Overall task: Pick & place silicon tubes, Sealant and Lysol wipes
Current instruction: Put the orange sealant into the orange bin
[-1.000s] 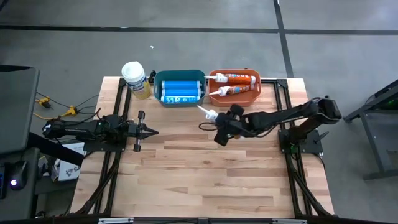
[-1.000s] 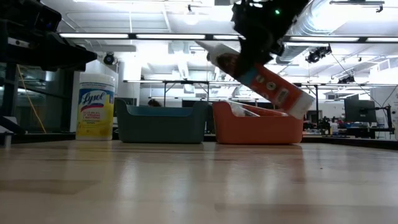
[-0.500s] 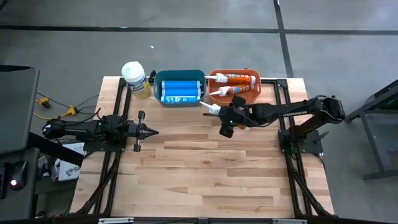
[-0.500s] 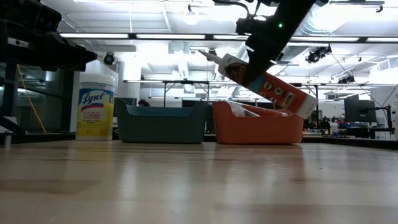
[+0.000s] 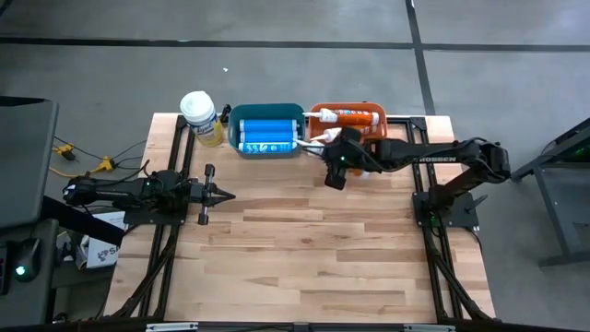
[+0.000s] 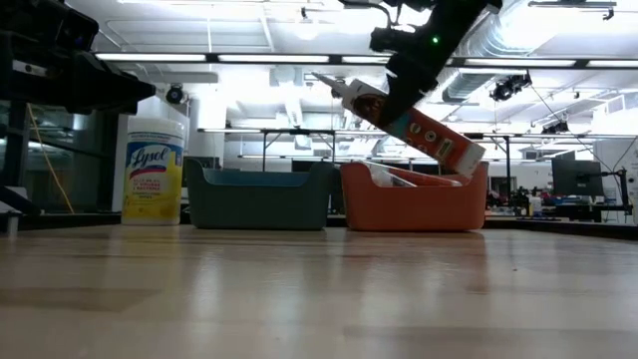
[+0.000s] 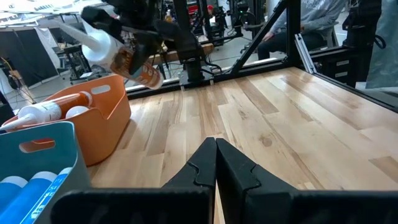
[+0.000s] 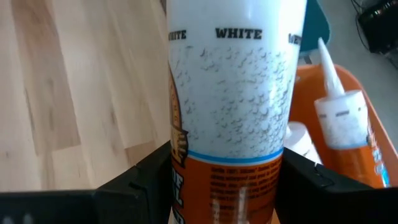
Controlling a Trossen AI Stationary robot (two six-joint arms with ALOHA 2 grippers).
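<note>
My right gripper is going to let go of the sealant tube inside the far side of the orange bin [image 5: 344, 120] [image 8: 352, 148], among the tubes with nozzle tips.
My right gripper [image 5: 339, 160] is shut on a white-and-orange sealant tube [image 6: 409, 120], held in the air over the near left rim of the orange bin [image 5: 376, 140]. That bin holds other nozzle-tipped tubes [image 5: 350, 117]. The teal bin [image 5: 234, 129] holds blue tubes [image 5: 267, 132]. The Lysol wipes canister [image 5: 199, 116] stands upright on its base at the table's far left, beside the teal bin. My left gripper [image 5: 224, 195] is shut and empty, low over the table's left part. My right gripper pinches the tube's round body [image 8: 230, 180] between its two fingers [image 8: 146, 171], one on each side, about midway along it. The fingers lie across the tube. The tube is lifted clear and tilted, its nozzle [image 6: 327, 82] higher toward the table's left and its flat base [image 6: 469, 155] lower, over the table just in front of the orange bin.
The two bins stand side by side along the far edge. Bare wooden table [image 5: 304, 258] stretches across the middle and near side. Black frame rails [image 5: 175, 157] run along the left and right edges.
My right gripper has carried the tube toward the table's far edge, from over the open table to over the orange bin's rim. The tube has stayed tilted with its nozzle up and clear of everything.
</note>
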